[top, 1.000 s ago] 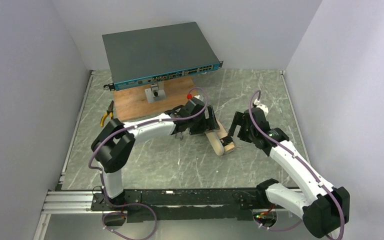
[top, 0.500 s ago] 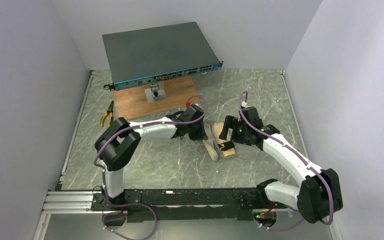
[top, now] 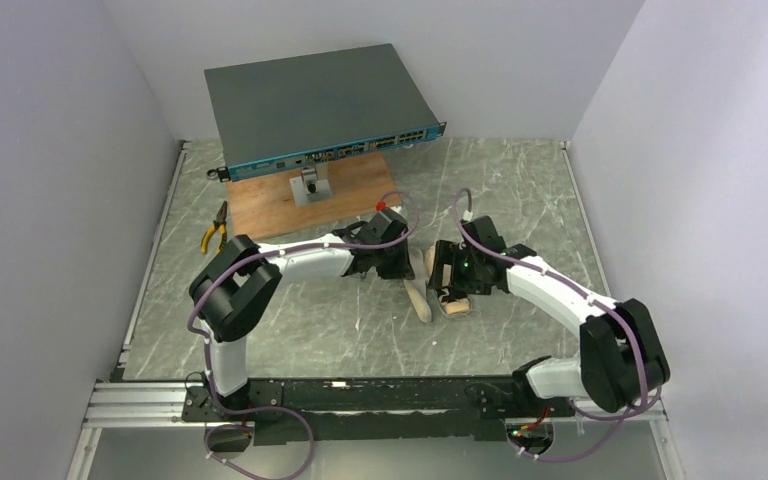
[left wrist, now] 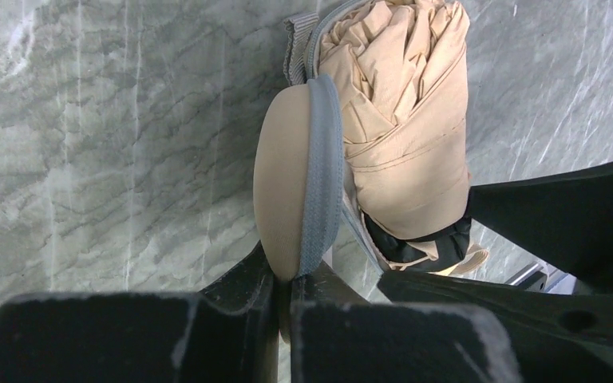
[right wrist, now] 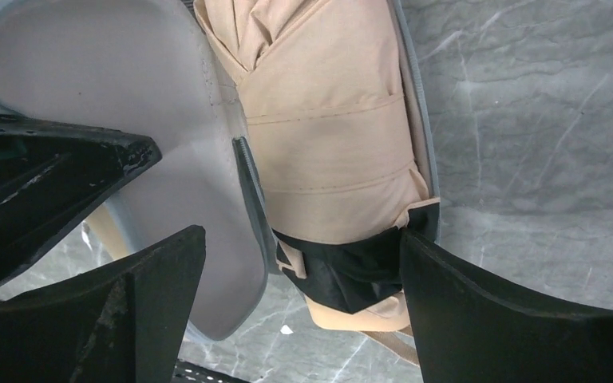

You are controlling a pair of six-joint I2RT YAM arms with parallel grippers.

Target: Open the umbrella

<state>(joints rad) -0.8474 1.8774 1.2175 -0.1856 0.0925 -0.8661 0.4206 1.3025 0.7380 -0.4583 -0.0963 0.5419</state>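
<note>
Next, my left gripper lets go of the case on the marble (top: 267,297) in front of the wooden board's corner that is nearest the pliers.
The umbrella (top: 454,299) lies folded in the lower half of an unzipped whitish case at mid-table, cream fabric (right wrist: 327,120) bunched above black lining (right wrist: 351,267) and a tan handle (right wrist: 351,315). The case lid (left wrist: 283,191) stands up on edge beside it, grey zip rim (left wrist: 325,159) showing. My left gripper (left wrist: 290,275) is shut on the lid's near edge. My right gripper (right wrist: 302,239) is open and straddles the umbrella's handle end. Its right finger (right wrist: 479,303) touches the black fabric, while its left finger (right wrist: 152,295) stands on the lid's inner side.
A network switch (top: 310,105) rests tilted on a wooden board (top: 280,200) at the back. Yellow-handled pliers (top: 212,232) lie at the left of the marble table (top: 520,180). Walls close in both sides.
My left gripper has shut on the case lid's edge. The right arm has swung left and come down over the umbrella's handle end, and the lid now stands apart from the umbrella.
</note>
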